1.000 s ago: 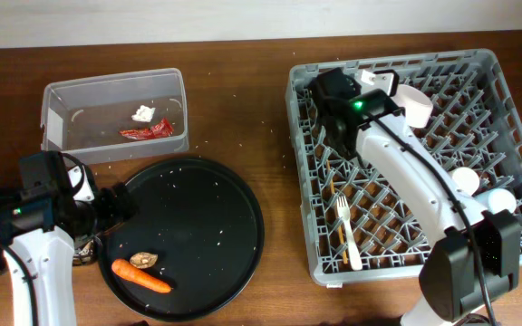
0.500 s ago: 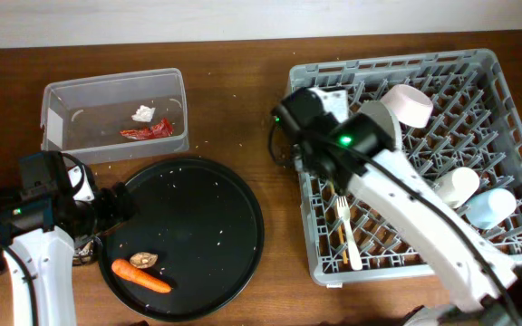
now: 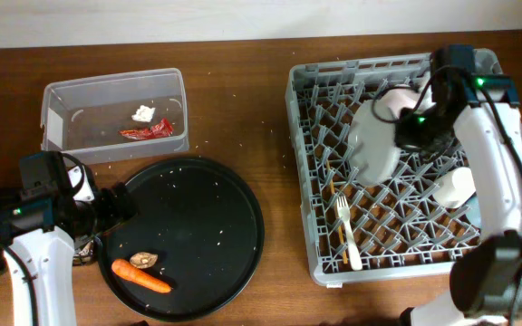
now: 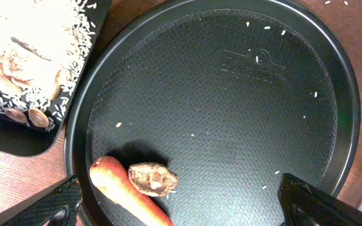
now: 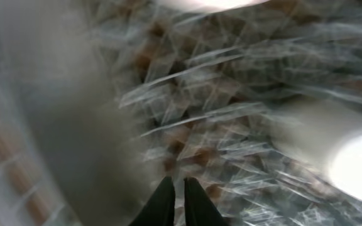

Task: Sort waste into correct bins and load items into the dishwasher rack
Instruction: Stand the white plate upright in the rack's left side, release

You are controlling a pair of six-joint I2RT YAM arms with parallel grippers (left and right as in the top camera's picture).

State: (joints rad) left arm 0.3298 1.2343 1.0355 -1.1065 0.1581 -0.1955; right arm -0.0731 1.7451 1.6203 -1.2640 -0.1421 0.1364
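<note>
I will close my left gripper on the middle of the orange carrot (image 3: 141, 276) (image 4: 132, 198), beside the small brown lump on the large round black tray.
My left gripper (image 3: 107, 205) (image 4: 181, 212) is open and empty over the left rim of the large round black tray (image 3: 208, 217), right by an orange carrot (image 3: 141, 276) (image 4: 126, 196) and a small brown lump (image 3: 146, 260) (image 4: 152, 178). A shallow black tray (image 4: 5, 129) holds pale rice (image 4: 36, 44). The clear tub (image 3: 62, 95) holds the red wrapper (image 3: 146, 131) and the white tissue (image 3: 142, 113). My right gripper (image 3: 413, 131) (image 5: 176, 204) is slightly open and empty over the grey rack (image 3: 302, 181), beside the white plate (image 3: 374, 147). The rack also holds a bowl (image 3: 410, 98), a small white cup (image 3: 449, 187), a fork (image 3: 347, 231) and chopsticks (image 3: 337, 222). The light blue cup is partly hidden.
The right wrist view is blurred by motion, showing rack pegs (image 5: 187, 94) and a bright white shape (image 5: 351, 160). Rice grains are scattered on the round tray (image 4: 256, 37). My right arm (image 3: 501, 181) crosses the rack's right side.
My right arm has swung from the rack's back left corner across to its back right. The white plate now shows in the rack's middle. My left arm has not moved.
</note>
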